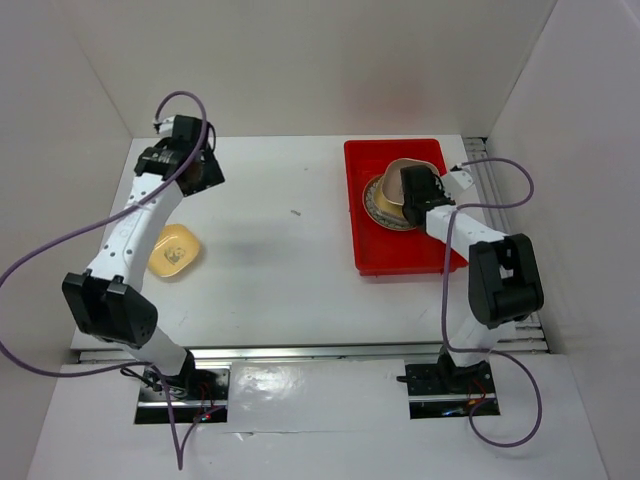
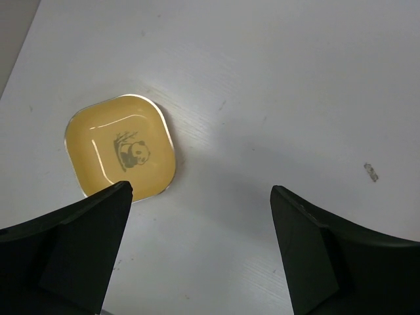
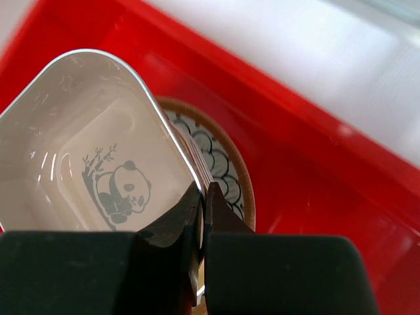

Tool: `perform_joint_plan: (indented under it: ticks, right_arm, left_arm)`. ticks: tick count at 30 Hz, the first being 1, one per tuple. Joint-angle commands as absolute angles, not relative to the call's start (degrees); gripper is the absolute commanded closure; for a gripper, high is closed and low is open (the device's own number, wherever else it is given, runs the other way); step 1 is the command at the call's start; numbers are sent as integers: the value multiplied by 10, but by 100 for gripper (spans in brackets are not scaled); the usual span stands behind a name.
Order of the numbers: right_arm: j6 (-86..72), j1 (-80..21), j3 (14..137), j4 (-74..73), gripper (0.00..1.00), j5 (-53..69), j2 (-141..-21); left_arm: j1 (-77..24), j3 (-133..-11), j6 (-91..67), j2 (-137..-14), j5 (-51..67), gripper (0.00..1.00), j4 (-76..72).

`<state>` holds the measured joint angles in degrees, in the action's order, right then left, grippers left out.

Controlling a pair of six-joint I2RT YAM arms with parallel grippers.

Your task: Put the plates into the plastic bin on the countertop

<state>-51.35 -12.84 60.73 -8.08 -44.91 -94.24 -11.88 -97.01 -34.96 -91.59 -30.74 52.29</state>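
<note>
I need to move my left gripper to the yellow panda dish next and close it on the near-side corner [image 1: 163, 275] [image 2: 86, 195] of the dish's rim.
The red plastic bin [image 1: 400, 255] sits at the right of the white countertop [image 1: 280, 260]. A round brown-rimmed patterned plate [image 1: 377, 207] lies in it. My right gripper [image 1: 418, 188] is shut on the rim of a cream panda dish [image 1: 398, 172] and holds it tilted over the round plate. The right wrist view shows the gripper [image 3: 205, 191], the dish [image 3: 85, 151], the plate [image 3: 226, 164] and the bin [image 3: 315, 177]. A yellow panda dish [image 1: 175, 250] lies on the table at the left. My left gripper [image 1: 190, 165] is open and empty, and in its wrist view [image 2: 200, 190] the yellow dish [image 2: 120, 154] lies beyond the left finger.
White walls close in the table at the back and both sides. Bare white table [image 1: 197, 178] shows under my left gripper. A small dark speck [image 1: 296, 212] lies mid-table. A metal rail [image 1: 500, 190] runs along the bin's right side.
</note>
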Motion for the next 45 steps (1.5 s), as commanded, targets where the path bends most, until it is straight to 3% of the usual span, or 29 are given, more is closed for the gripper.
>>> perform_joint_plan:
  ticks: [1, 4, 5, 6, 7, 8, 18, 23, 29, 33, 39, 45]
  right_arm:
    - [-534, -132, 632, -73, 100, -432, -960]
    - [-525, -132, 632, -58, 88, -420, -960]
    - [-519, -137, 627, -53, 49, -414, -960]
    - [-519, -137, 627, -47, 26, -414, -952]
    - [-511, -144, 620, -30, 7, -414, -943]
    - [-497, -153, 620, -25, 0, -414, -938]
    - [-358, -236, 627, 55, 0, -384, -850]
    - [-313, -271, 627, 82, 0, -307, -838]
    - [-263, -302, 610, 126, 0, -245, -813]
    - [-244, -325, 581, 160, 0, -191, -790]
    - [-215, -350, 556, 184, 0, -202, -760]
    - [-209, -355, 569, 191, 0, -202, -768]
  left_arm:
    - [-78, -940, -362, -874, -289, 0, 519]
    - [-27, -904, -379, -860, -265, 0, 519]
    - [-12, -890, -384, -852, -258, 0, 519]
    - [14, -862, -390, -846, -247, 0, 512]
    - [27, -847, -395, -838, -240, 0, 507]
    - [41, -835, -396, -838, -232, 0, 507]
    - [154, -709, -479, -760, -245, 0, 527]
    - [178, -636, -519, -775, -233, 0, 540]
    - [186, -540, -562, -816, -171, 5, 443]
    - [186, -515, -583, -845, -155, 6, 382]
    - [186, -515, -595, -930, -149, 11, 357]
    - [178, -515, -585, -863, -136, 11, 363]
